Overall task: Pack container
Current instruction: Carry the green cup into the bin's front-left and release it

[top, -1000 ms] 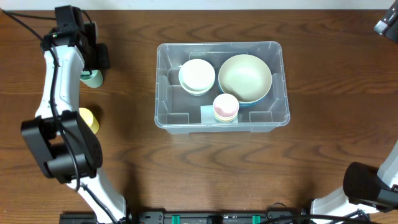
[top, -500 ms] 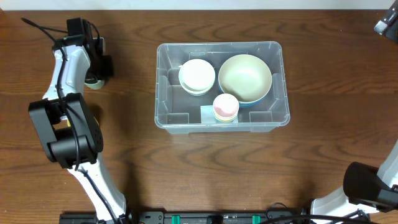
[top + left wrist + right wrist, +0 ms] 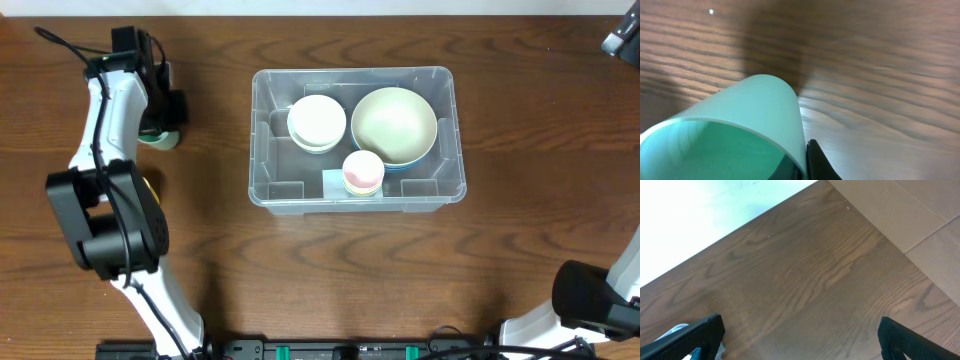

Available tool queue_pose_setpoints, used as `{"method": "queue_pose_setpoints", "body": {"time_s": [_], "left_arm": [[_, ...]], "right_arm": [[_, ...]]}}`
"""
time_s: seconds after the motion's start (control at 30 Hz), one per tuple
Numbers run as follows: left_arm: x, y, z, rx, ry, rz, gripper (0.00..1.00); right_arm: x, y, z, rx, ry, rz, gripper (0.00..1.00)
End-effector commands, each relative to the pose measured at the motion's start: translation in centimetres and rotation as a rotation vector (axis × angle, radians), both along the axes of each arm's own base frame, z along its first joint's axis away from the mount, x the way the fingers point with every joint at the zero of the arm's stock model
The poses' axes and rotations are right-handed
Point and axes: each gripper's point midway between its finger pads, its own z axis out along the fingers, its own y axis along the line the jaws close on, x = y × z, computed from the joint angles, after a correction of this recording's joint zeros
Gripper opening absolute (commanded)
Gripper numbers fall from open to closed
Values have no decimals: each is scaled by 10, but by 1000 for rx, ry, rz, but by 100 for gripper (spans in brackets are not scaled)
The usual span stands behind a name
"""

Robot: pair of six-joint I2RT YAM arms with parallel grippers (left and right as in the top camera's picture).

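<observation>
I should use my left gripper to set the mint-green cup down in the clear plastic container's near corner [image 3: 285, 198], in front of the white bowl.
The clear plastic container [image 3: 445, 100] stands in the middle of the table. It holds a white bowl [image 3: 317, 122], a large cream bowl [image 3: 393, 125] and a small stack of pink and cream cups [image 3: 363, 172]. At the far left, my left gripper [image 3: 165, 112] is shut on the wall of a mint-green cup [image 3: 157, 137]. In the left wrist view the cup [image 3: 740, 115] fills the lower left, and a black finger [image 3: 817, 162] presses its outer wall. My right gripper [image 3: 800, 330] is open over bare wood, with nothing between its fingers.
The left arm [image 3: 100, 200] runs down the left side of the table. The right arm's base [image 3: 590, 300] sits at the bottom right corner. The right wrist view shows the table's far edge [image 3: 790, 205] against a pale floor.
My left gripper has closed on the green cup's wall. The arm has shifted down and slightly right, and the cup has moved a little with it. The right gripper has not moved.
</observation>
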Motion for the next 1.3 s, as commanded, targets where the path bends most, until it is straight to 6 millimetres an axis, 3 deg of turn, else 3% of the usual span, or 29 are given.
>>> {"method": "queue_pose_setpoints", "body": {"time_s": [0.0,0.13,0.27,0.33,0.47,0.57,0.77,1.27], "left_arm": [[3,-39,70,-85,-167,-44,6],[-8,-93,127,-164,-291,-164,6],[-35,-154,162,-202,-338,-312,6],[-51,-184,167,-214,-325,-390,6],[-82,-236,158,-221,-254,-554,6],[-100,-260,144,-205,-204,-625,6],[-123,-276,115,-164,-102,-669,6],[-165,-247,27,-94,151,-580,6]], "right_arm": [[-2,-4,1,2,-7,-26,99],[-2,-4,1,2,-7,-26,99],[-2,-4,1,2,-7,-26,99],[-2,-4,1,2,-7,-26,99],[-2,-4,1,2,-7,-26,99],[-2,-4,1,2,-7,-26,99],[-2,-4,1,2,-7,-26,99],[-2,-4,1,2,-7,-26,99]]}}
